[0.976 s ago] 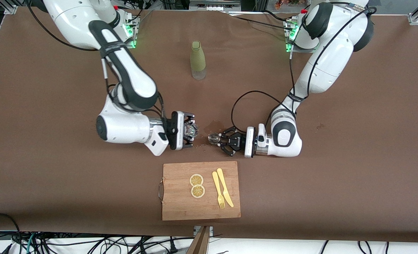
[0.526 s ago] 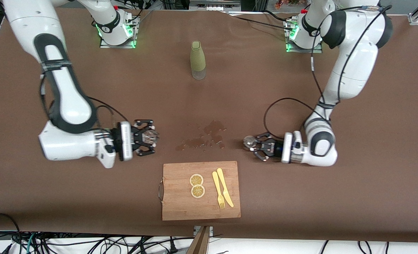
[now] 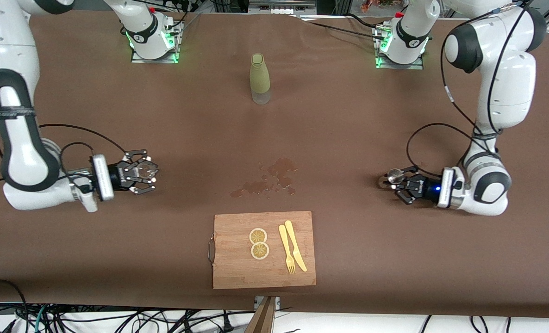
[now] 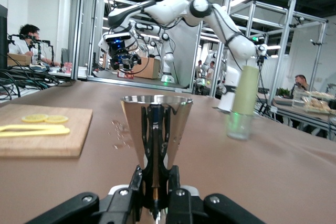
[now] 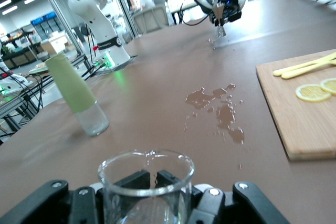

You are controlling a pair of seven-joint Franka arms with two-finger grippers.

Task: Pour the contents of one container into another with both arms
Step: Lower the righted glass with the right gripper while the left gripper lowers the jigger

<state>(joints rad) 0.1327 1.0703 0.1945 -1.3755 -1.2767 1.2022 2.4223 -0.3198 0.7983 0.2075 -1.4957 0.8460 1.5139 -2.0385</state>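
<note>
The robot's left gripper needs to put the metal cup down on the bare table (image 3: 421,160) beneath the black cable loop, level with the puddle.
A clear glass beaker (image 3: 146,171) is upright in my right gripper (image 3: 148,175), which is shut on it low over the table toward the right arm's end. The right wrist view shows the beaker (image 5: 146,182) between the fingers of the right gripper (image 5: 157,180). A conical metal cup (image 3: 396,175) stands upright in my left gripper (image 3: 392,179), which is shut on it low over the table toward the left arm's end. In the left wrist view the metal cup (image 4: 156,124) rises from the left gripper (image 4: 156,174).
A puddle of spilled liquid (image 3: 274,178) darkens the table's middle. A green-sleeved bottle (image 3: 259,78) stands farther from the front camera. Nearer it lies a wooden cutting board (image 3: 237,268) with two lemon slices (image 3: 258,243), a yellow fork (image 3: 286,249) and a knife (image 3: 296,246).
Both arms have swung apart from the table's middle, each toward its own end, carrying the beaker and the metal cup away from the puddle. Both containers stay upright.
</note>
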